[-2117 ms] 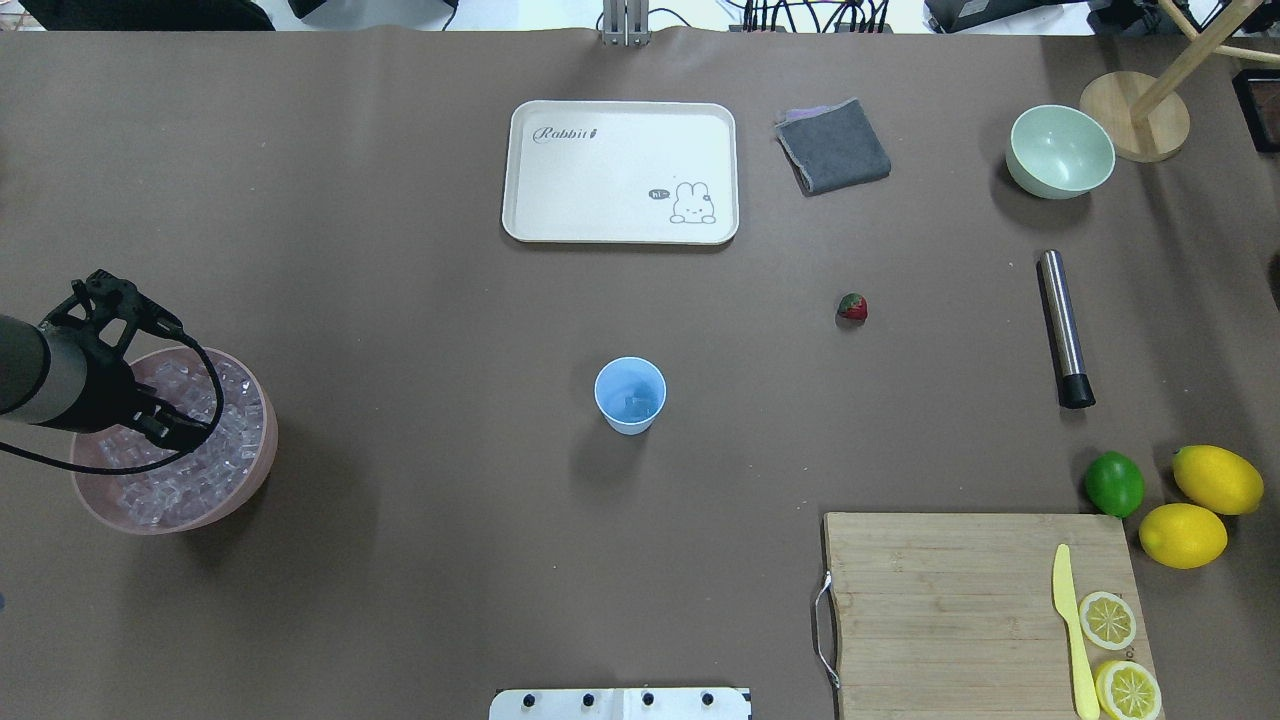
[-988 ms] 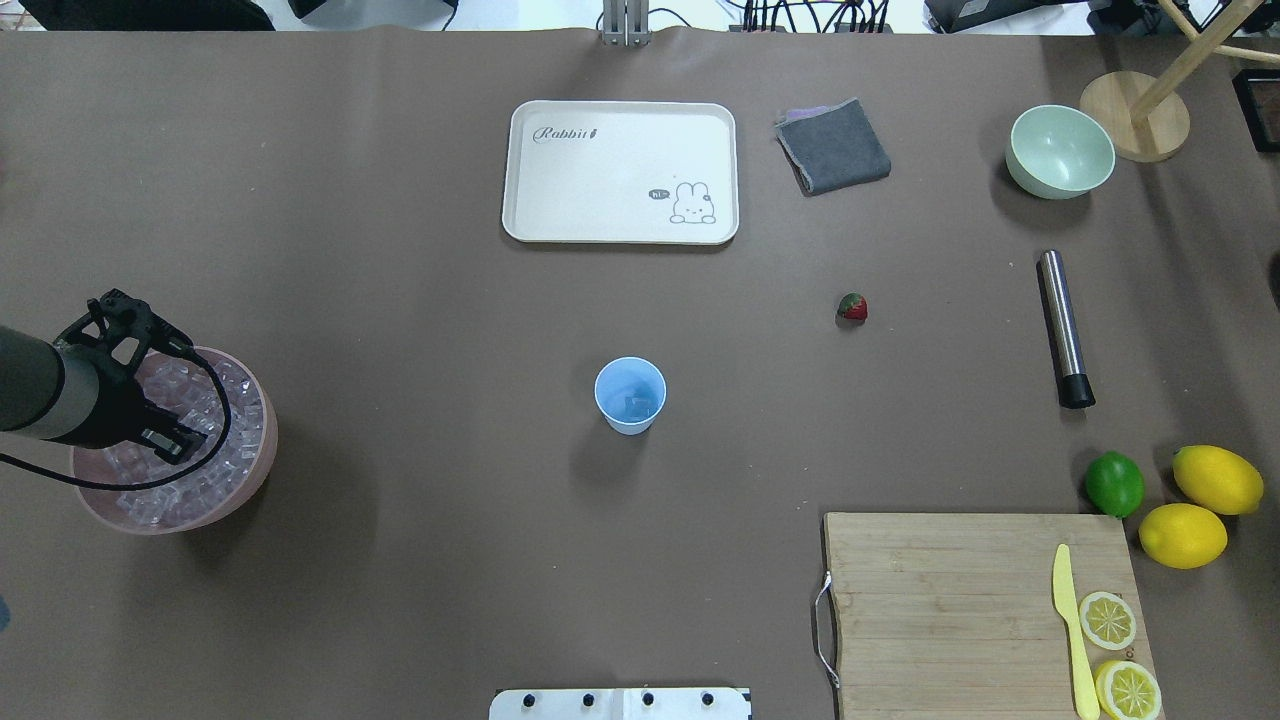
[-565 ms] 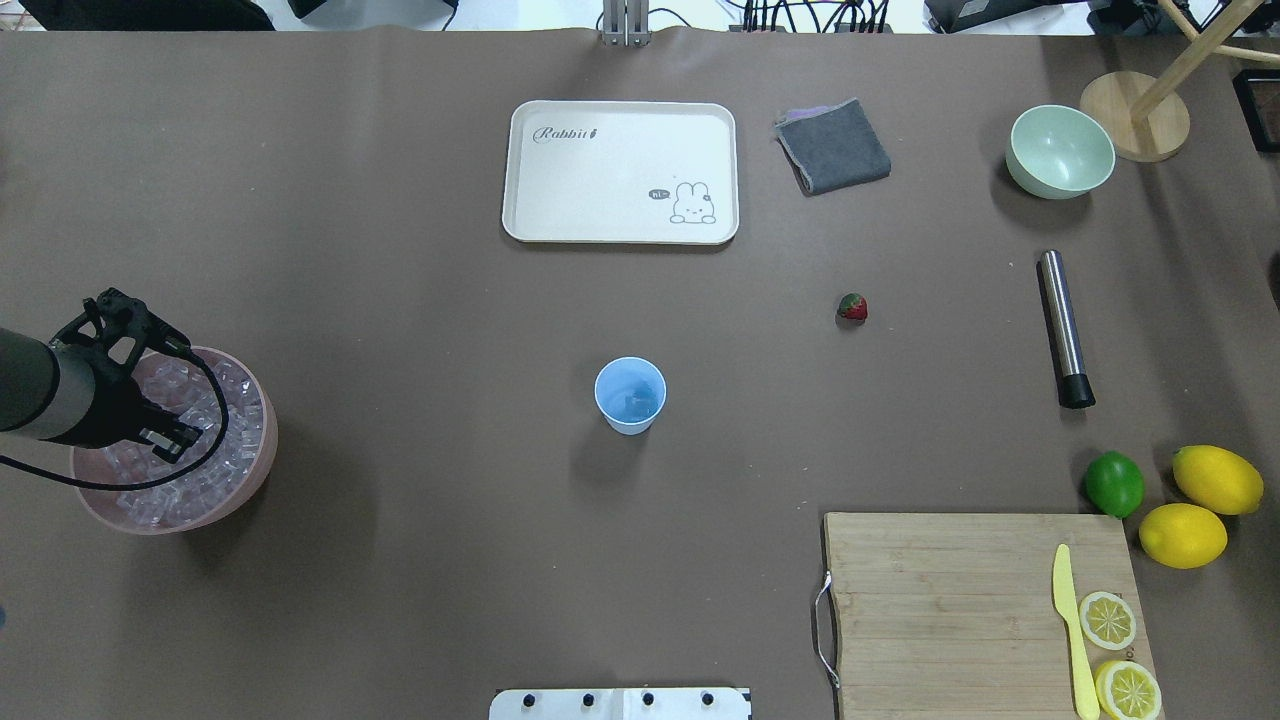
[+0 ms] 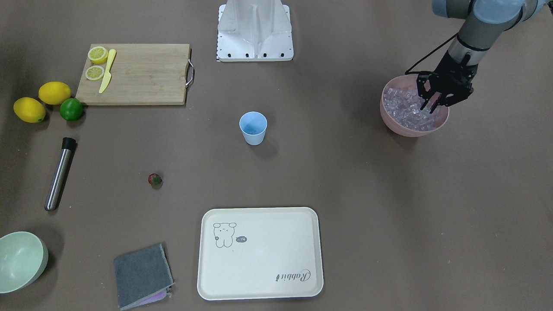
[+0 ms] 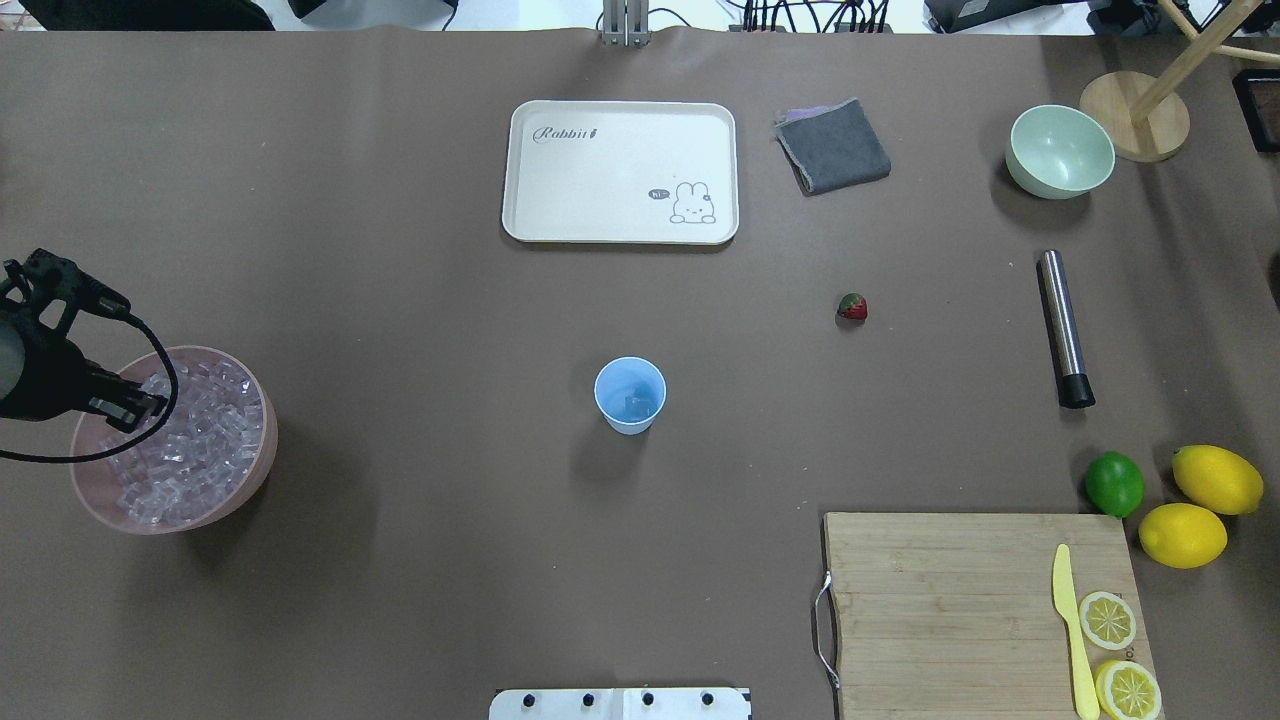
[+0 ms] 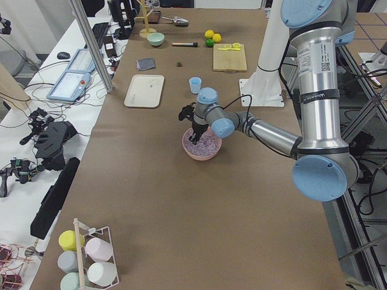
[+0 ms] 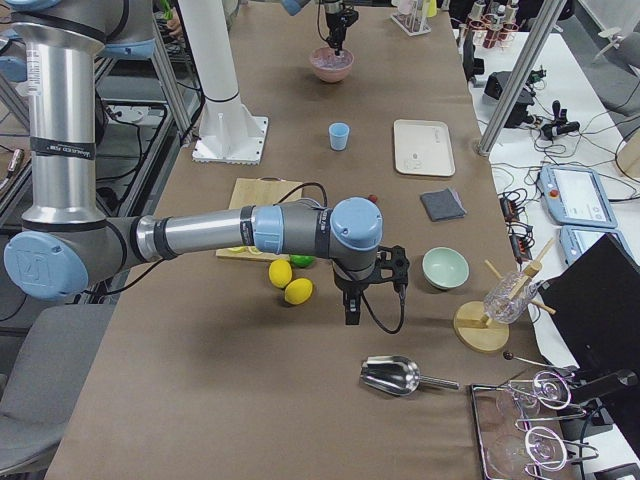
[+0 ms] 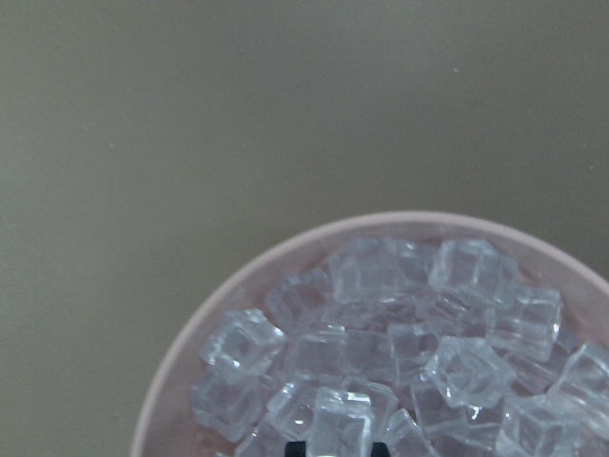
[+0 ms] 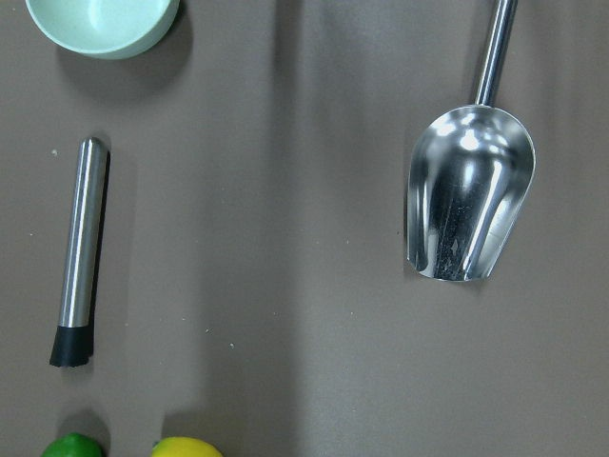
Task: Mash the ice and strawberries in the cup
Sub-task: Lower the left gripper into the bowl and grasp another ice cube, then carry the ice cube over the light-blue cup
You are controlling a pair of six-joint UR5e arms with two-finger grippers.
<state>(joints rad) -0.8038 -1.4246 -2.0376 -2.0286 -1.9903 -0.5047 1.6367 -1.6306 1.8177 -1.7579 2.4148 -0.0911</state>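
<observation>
My left gripper will release the ice cube inside the light-blue cup [image 4: 256, 131], next to the piece of ice at the bottom of the cup.
The light-blue cup [image 5: 630, 395] [image 4: 253, 127] stands upright mid-table with a piece of ice at its bottom. A pink bowl [image 5: 262, 455] [image 4: 414, 130] at the table's left end is full of ice [image 5: 190, 460] [image 8: 457, 362]. My left gripper [image 4: 429, 108] [image 5: 135, 410] hangs over that bowl, and in the left wrist view one ice cube [image 8: 343, 424] sits between its black fingertips. The strawberry [image 5: 852, 307] [image 4: 154, 179] lies alone on the table right of the cup. My right gripper [image 7: 350, 312] shows only in the exterior right view, past the lemons; open or shut, I cannot tell.
A steel muddler [image 5: 1063, 325] [image 9: 76, 252] lies right of the strawberry. A white tray [image 5: 620, 170], grey cloth [image 5: 833, 147] and pale green bowl [image 5: 1060, 150] sit at the far side. Cutting board [image 5: 950, 600], lime [image 5: 1114, 483], lemons [image 5: 1215, 480] near right. A metal scoop [image 9: 471, 190] lies under the right wrist.
My left arm has closed its gripper on the ice cube and risen a little, still over the ice bowl. Nothing else has moved.
</observation>
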